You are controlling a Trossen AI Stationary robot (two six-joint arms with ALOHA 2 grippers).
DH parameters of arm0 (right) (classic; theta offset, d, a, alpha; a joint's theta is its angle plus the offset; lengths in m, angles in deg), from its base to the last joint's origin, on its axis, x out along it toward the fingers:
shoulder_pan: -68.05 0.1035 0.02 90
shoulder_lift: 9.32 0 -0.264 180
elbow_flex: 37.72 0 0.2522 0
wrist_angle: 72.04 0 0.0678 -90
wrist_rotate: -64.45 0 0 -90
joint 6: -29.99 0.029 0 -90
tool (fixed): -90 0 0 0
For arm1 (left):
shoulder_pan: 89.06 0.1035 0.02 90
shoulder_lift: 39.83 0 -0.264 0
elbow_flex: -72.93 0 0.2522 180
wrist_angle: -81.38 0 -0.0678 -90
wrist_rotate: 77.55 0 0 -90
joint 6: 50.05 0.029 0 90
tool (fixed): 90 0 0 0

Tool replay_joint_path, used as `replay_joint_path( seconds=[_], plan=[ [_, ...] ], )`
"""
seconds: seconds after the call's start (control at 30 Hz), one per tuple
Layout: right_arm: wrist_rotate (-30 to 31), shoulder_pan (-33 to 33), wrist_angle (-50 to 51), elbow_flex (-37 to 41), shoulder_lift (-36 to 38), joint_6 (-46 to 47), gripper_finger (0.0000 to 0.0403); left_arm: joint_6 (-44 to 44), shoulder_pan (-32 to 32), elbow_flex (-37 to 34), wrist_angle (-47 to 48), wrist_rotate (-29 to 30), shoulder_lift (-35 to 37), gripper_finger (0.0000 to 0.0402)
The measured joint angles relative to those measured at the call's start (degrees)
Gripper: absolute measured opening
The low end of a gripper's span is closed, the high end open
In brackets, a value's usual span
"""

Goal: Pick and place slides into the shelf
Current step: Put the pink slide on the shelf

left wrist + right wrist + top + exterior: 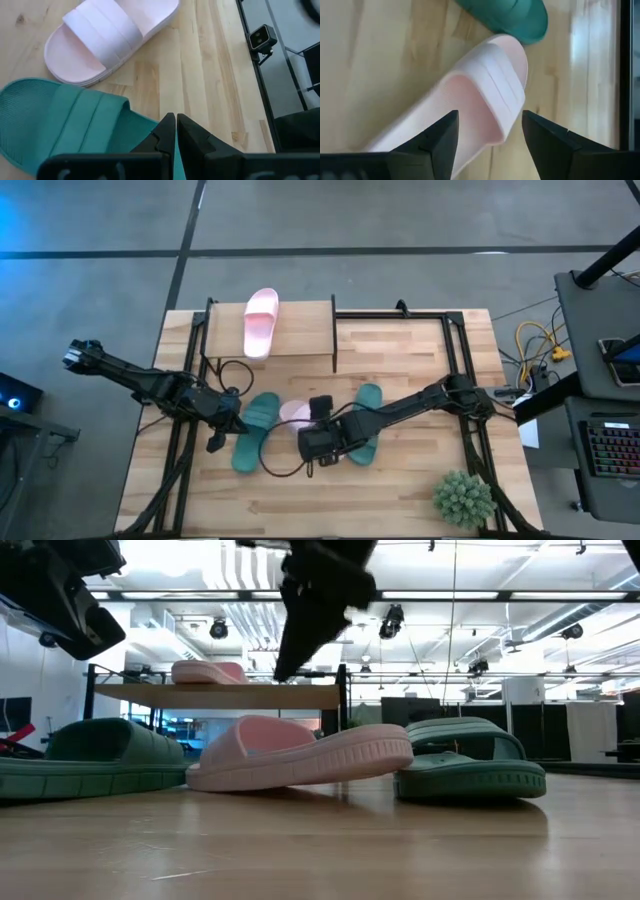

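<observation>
The pink slide between the teal slides is slanted. My right gripper should take its strap's side [509, 114], lift it clear and turn it straight for the shelf.
One pale pink slide [260, 320] lies on the shelf [300, 330] at the far side. A second pink slide [485, 95] lies mid-table between two teal slides [255, 430] [366, 430]. In the low view its one end [395, 748] is raised and seems to lean on the right teal slide [465, 765]. My right gripper [490, 117] hangs open above this pink slide [300, 755], one finger over its footbed and the other beyond its edge, clear of it. Above the left teal slide [75, 125], my left gripper [175, 117] is shut and holds nothing.
A spiky green plant [465, 498] stands at the table's near right corner. A black cable [270, 467] loops from my right arm in the air near the slides. The shelf's black frame [333, 360] stands just beyond them. Bare wood lies along the near edge.
</observation>
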Motion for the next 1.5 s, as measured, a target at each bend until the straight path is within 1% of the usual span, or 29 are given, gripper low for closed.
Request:
replay_joint_path(
  seconds=[0.13,0.27,0.37,0.43,0.5,0.7,0.83,1.03,1.13,1.27,1.33,1.43,1.5],
  plan=[
    [0.1,-0.1,-3.0,3.4,-0.1,-4.0,0.0223,0.0,0.0,0.0,0.0,1.6,0.0,0.0004],
    [0.9,-0.2,-9.9,7.2,-0.1,-9.7,0.0232,0.0,0.0,0.0,0.0,3.0,0.0,0.0004],
    [8.3,-0.2,-13.6,9.0,-0.1,-13.6,0.0233,0.0,0.0,0.0,0.0,3.2,0.0,0.0004],
    [10.4,-0.9,-15.9,9.7,0.0,-14.1,0.0231,0.0,0.0,0.0,0.0,3.2,0.0,0.0004],
    [9.9,-1.5,-15.9,10.1,0.0,-14.0,0.0228,0.0,0.0,0.0,0.0,3.5,-0.1,0.0004],
    [5.8,-3.1,-17.0,12.0,0.0,-14.4,0.0224,0.0,0.0,0.0,0.0,4.3,0.0,0.0004],
    [4.1,-3.6,-17.6,12.3,0.0,-16.8,0.0224,-0.3,0.0,0.0,0.0,4.3,0.0,0.0004],
    [4.0,-3.7,-17.8,11.8,0.0,-19.8,0.0224,-1.5,0.0,0.0,0.0,4.3,0.0,0.0004],
    [3.7,-3.7,-17.8,11.9,0.0,-19.2,0.0224,-1.8,0.0,0.0,0.0,4.5,-0.1,0.0004],
    [-0.2,-4.5,-18.5,12.4,0.0,-18.1,0.0224,-1.8,0.0,0.0,0.0,5.9,-0.1,0.0004],
    [-0.5,-4.8,-20.0,13.4,0.0,-18.4,0.0223,-1.8,0.0,0.0,0.0,6.1,-0.1,0.0004],
    [-0.5,-5.1,-22.0,14.7,0.0,-19.5,0.0210,-1.8,0.0,0.0,0.0,6.1,-0.1,0.0004],
    [-0.7,-5.3,-22.4,15.2,0.0,-19.5,0.0193,-1.8,0.0,0.0,0.0,6.1,-0.1,0.0004]
  ],
)
